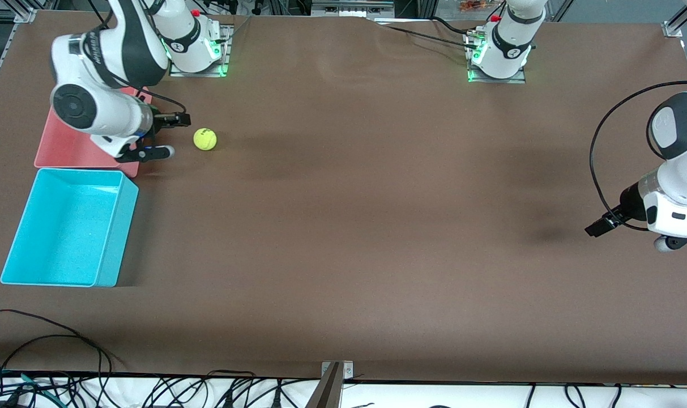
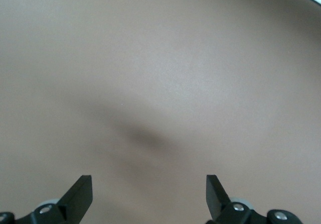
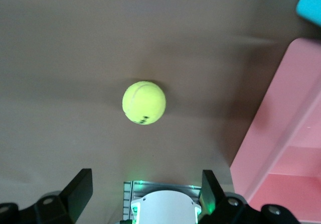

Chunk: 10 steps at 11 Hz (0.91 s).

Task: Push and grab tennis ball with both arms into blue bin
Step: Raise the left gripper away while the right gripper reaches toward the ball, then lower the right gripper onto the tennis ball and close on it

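The tennis ball's middle [image 1: 205, 139] [image 3: 144, 102], beside the pink bin, is the next place my right gripper will go and close, with a finger on each side.
The tennis ball [image 1: 205, 139] lies on the brown table, beside the pink bin and toward the right arm's end. My right gripper [image 1: 165, 141] hovers open and empty just beside the ball, over the pink bin's edge. The right wrist view shows the ball [image 3: 144, 102] ahead of the open right gripper [image 3: 146, 191], apart from it. The blue bin [image 1: 116, 226] stands nearer to the front camera than the pink bin. A corner of the blue bin [image 3: 310, 0] shows in the right wrist view. My left gripper [image 1: 655, 241] waits open and empty over bare table at the left arm's end [image 2: 149, 194].
The pink bin [image 1: 51, 150] lies partly under the right arm, touching the blue bin's farther end; it also shows in the right wrist view [image 3: 281, 133]. The arm bases stand along the table's farther edge. Cables hang along the nearer edge.
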### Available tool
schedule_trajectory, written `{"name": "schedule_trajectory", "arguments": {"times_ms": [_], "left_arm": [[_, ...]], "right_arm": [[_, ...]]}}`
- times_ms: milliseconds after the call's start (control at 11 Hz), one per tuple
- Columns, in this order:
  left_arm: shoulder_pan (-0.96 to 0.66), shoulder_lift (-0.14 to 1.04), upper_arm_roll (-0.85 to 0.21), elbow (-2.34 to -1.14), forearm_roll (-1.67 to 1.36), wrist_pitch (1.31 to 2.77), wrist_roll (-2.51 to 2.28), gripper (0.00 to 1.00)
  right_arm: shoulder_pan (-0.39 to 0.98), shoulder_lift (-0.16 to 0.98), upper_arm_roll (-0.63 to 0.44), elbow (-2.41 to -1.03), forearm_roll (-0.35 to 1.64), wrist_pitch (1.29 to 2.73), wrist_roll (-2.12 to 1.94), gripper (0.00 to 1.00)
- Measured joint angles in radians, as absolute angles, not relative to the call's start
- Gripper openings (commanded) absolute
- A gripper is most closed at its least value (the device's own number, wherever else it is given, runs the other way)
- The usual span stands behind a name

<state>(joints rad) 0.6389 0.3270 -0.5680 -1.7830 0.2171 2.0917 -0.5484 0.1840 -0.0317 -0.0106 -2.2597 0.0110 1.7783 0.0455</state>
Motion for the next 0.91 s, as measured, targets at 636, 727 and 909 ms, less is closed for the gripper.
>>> {"name": "schedule_trajectory", "arguments": {"times_ms": [636, 727, 909], "left_arm": [[0.337, 0.22, -0.355, -1.761, 0.213, 2.017, -0.223, 1.0], [0.287, 0.2, -0.317, -1.761, 0.183, 2.012, -0.161, 1.0], [0.208, 0.164, -0.216, -1.759, 0.026, 2.009, -0.034, 1.0]], "right_arm": [[0.184, -0.049, -0.009, -2.614, -0.054, 2.086, 0.049, 0.97], [0.184, -0.048, -0.009, -2.631, -0.109, 2.105, 0.06, 0.97], [0.182, -0.037, -0.01, -2.646, -0.196, 2.152, 0.092, 0.97]]}}
